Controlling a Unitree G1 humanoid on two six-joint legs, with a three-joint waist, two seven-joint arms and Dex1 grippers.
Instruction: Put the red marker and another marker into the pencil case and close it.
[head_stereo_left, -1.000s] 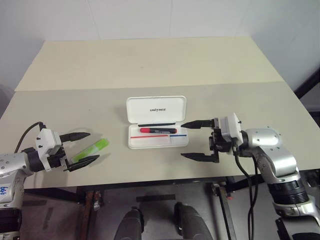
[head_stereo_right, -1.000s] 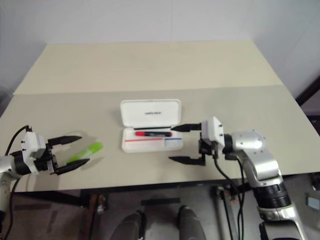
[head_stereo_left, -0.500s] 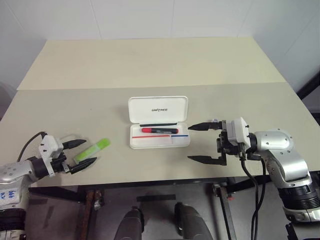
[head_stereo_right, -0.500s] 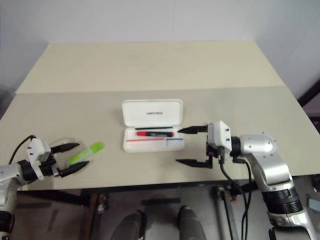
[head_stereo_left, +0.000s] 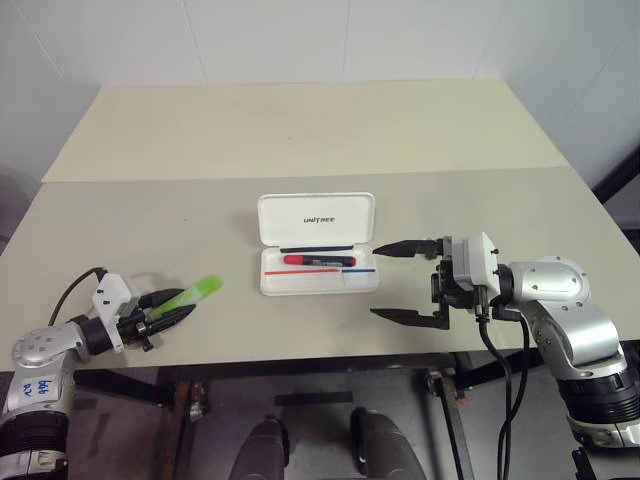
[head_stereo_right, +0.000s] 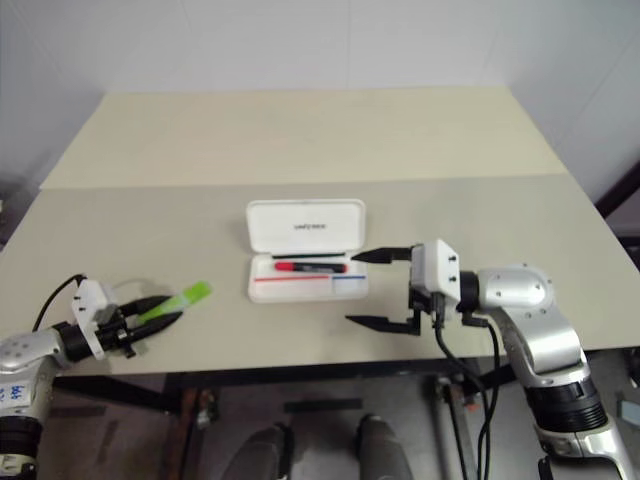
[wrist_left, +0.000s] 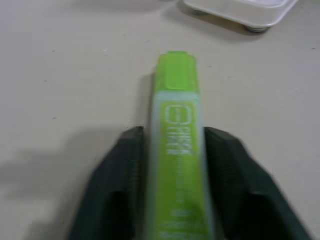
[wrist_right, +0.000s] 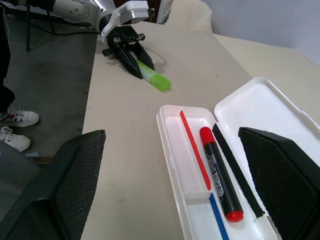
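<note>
My left gripper is to put down the light green marker. It will let go of it in the tray's front slot (head_stereo_left: 303, 283), next to the red marker.
The pencil case (head_stereo_left: 316, 218) lies open at the table's middle, lid tipped back, and the red marker (head_stereo_left: 318, 260) rests inside its tray. The light green marker (head_stereo_left: 196, 291) lies on the table near the front left edge, its cap end pointing toward the case. My left gripper (head_stereo_left: 183, 304) is shut on it, one black finger (wrist_left: 122, 165) pressed against each side of its body (wrist_left: 177, 125). My right gripper (head_stereo_left: 376, 281) hovers open just right of the case, with nothing between its fingers. The right wrist view looks over the red marker (wrist_right: 218, 177) and the tray.
The table's front edge (head_stereo_left: 300, 362) runs close below both grippers. A seam (head_stereo_left: 300, 174) crosses the tabletop behind the case. A person's shoes (wrist_right: 15, 117) stand on the floor beyond the table's front edge.
My left gripper has sunk to the table and its fingers have come together on the green marker. The right gripper has stayed open beside the case.
</note>
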